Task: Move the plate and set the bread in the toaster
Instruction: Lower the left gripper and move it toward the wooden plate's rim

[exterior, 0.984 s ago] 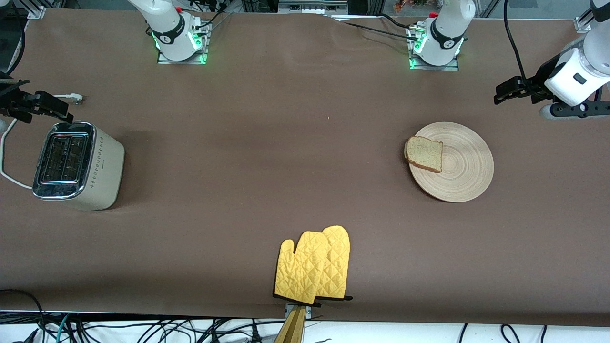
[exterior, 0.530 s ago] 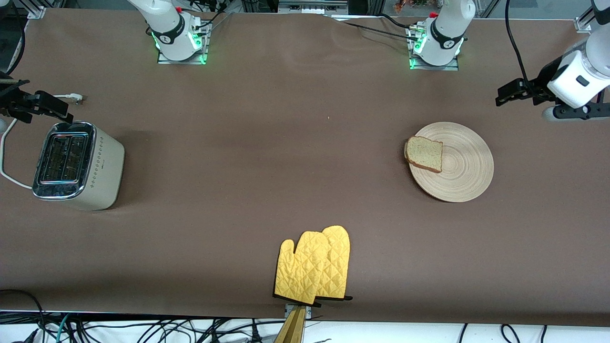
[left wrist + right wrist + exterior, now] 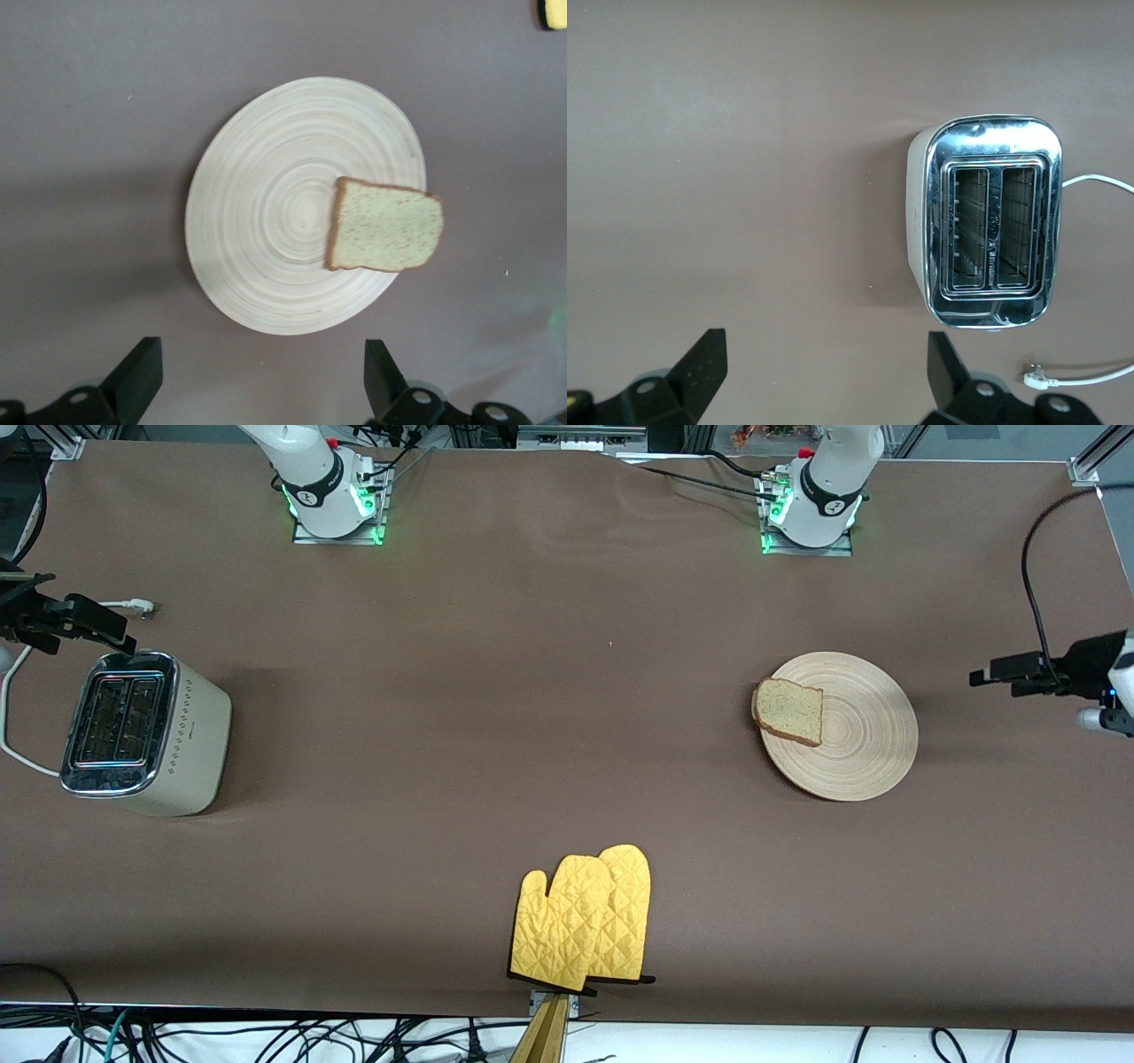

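Next, I close my left gripper on the pale wooden plate's rim point(image 3: 914, 734) point(image 3: 189, 191), on the side that faces away from the toaster, across from the bread.
The pale wooden plate point(image 3: 873, 735) lies toward the left arm's end of the table. The bread point(image 3: 788, 711) lies on the plate's rim, on the side toward the toaster, overhanging a little. In the left wrist view the plate point(image 3: 266, 212) and the bread point(image 3: 387, 227) both show. My left gripper point(image 3: 985, 674) is open and empty, over bare table just outside the plate at the left arm's end point(image 3: 263, 385). The cream toaster point(image 3: 142, 731) with its chrome top stands at the right arm's end point(image 3: 988, 221), both slots empty. My right gripper point(image 3: 111, 631) is open and empty, over the table beside the toaster point(image 3: 824, 381).
A pair of yellow oven mitts point(image 3: 585, 926) lies near the table's front edge, at the middle. The toaster's white cord point(image 3: 18, 757) loops round on the table and its plug point(image 3: 142, 608) lies beside the right gripper.
My left gripper has swung from up by the table's end to a spot just outside the plate, level with it. The right arm, plate, bread and toaster have not moved.
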Motion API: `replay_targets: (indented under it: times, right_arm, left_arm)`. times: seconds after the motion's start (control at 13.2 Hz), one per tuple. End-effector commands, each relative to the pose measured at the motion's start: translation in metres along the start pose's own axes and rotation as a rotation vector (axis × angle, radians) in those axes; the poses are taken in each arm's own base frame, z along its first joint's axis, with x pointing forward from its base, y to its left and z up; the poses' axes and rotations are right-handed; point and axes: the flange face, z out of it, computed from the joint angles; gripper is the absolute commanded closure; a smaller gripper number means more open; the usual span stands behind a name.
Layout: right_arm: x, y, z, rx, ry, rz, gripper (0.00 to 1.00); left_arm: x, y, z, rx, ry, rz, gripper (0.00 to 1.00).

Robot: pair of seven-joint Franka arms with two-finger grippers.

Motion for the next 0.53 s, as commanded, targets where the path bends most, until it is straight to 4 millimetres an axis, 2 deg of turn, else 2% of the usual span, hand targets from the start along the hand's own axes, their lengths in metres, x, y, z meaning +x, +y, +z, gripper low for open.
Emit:
replay_targets:
  times: [0.0,0.08,0.15,0.3,0.45]
  right_arm:
    - [0.002,-0.001,-0.006,0.011,0.006,-0.002,0.00]
    - [0.001,-0.002,-0.006,0.011,0.004,-0.004,0.00]
    - [0.001,-0.002,-0.006,0.011,0.004,-0.004,0.00]
    - [0.001,-0.002,-0.005,0.011,0.003,-0.004,0.00]
    - [0.001,-0.002,-0.006,0.011,0.004,-0.004,0.00]
  left_arm:
    - [0.010,-0.079,0.037,-0.151,0.008,0.029,0.00]
    - [0.012,-0.105,0.054,-0.196,0.006,0.038,0.00]
    - [0.017,-0.123,0.064,-0.242,0.018,0.055,0.00]
    - [0.027,-0.142,0.089,-0.329,-0.016,0.061,0.00]
    - [0.026,-0.157,0.119,-0.410,-0.019,0.028,0.00]
